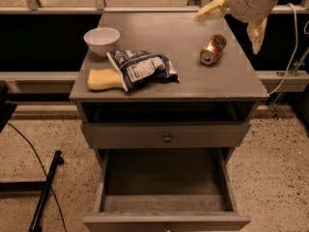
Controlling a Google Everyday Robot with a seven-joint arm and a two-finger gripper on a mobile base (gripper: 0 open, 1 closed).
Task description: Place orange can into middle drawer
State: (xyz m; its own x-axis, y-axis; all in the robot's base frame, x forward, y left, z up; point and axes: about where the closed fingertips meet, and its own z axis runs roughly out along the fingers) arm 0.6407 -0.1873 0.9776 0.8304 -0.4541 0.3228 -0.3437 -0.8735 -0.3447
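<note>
Next, I bring my gripper down to the orange can's body (214, 47), behind the can's silver front end, and close it there.
The orange can (213, 49) lies on its side on the grey cabinet top (193, 81), near the right edge, its silver end facing the front. My gripper (234, 21) hovers above and just behind the can at the top right, open and empty, with one cream finger (212, 7) to the can's left rear and the other (256, 33) to its right. The middle drawer (164, 187) is pulled out at the bottom of the view, and its plank floor is bare.
A white bowl (102, 39), a yellow sponge (103, 79) and a blue-white chip bag (142, 67) lie on the left half of the top. The upper drawer front (167, 138) with a brass knob is shut. A cable (34, 151) runs over the speckled floor at left.
</note>
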